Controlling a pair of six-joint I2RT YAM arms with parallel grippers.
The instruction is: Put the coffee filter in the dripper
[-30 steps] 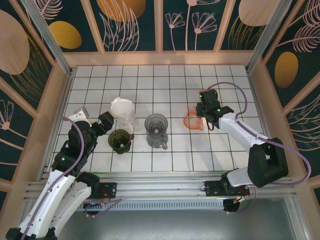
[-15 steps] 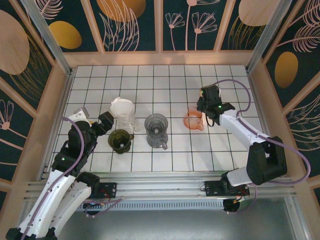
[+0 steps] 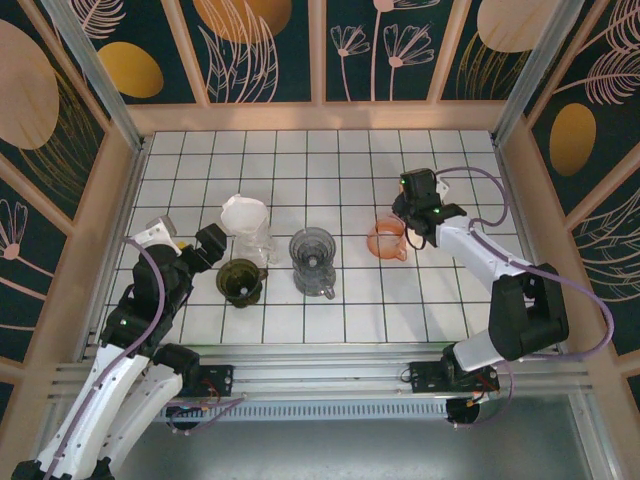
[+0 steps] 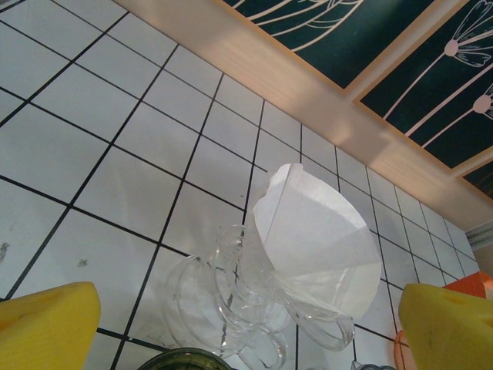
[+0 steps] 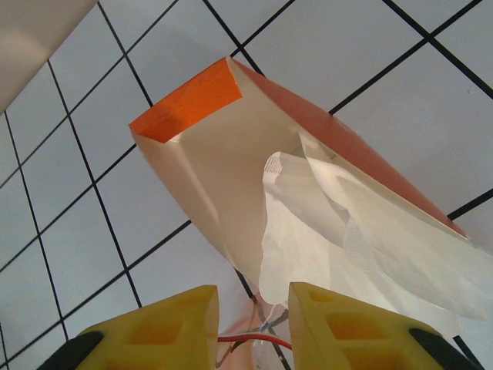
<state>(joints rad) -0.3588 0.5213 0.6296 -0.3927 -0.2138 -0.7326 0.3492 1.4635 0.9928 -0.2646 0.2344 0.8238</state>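
Observation:
The orange holder lies slanted to my right gripper's fingers, so next I back off, turn my right gripper in line with it and close on the spilling filters [image 5: 331, 239].
A white coffee filter [image 4: 316, 231] sits in the mouth of a clear glass dripper [image 3: 247, 228], also seen as the clear dripper [image 4: 254, 297] close ahead in the left wrist view. My left gripper [image 3: 193, 244] is just left of it, jaws wide open and empty [image 4: 246, 339]. An orange holder [image 3: 388, 238] with more white filters [image 5: 339, 231] spilling from it lies at centre right. My right gripper [image 3: 408, 216] is at its left edge, its yellow fingers [image 5: 339, 324] a little apart. A filter's lower edge hangs between them without touching either.
A dark green dripper [image 3: 240, 282] and a grey glass dripper [image 3: 313, 260] stand in front of the clear one on the tiled floor [image 3: 440, 300]. Wooden walls [image 3: 320, 116] enclose the area on three sides.
My right gripper has drawn back and up from the orange holder and its fingers have parted slightly. The left arm has hardly moved.

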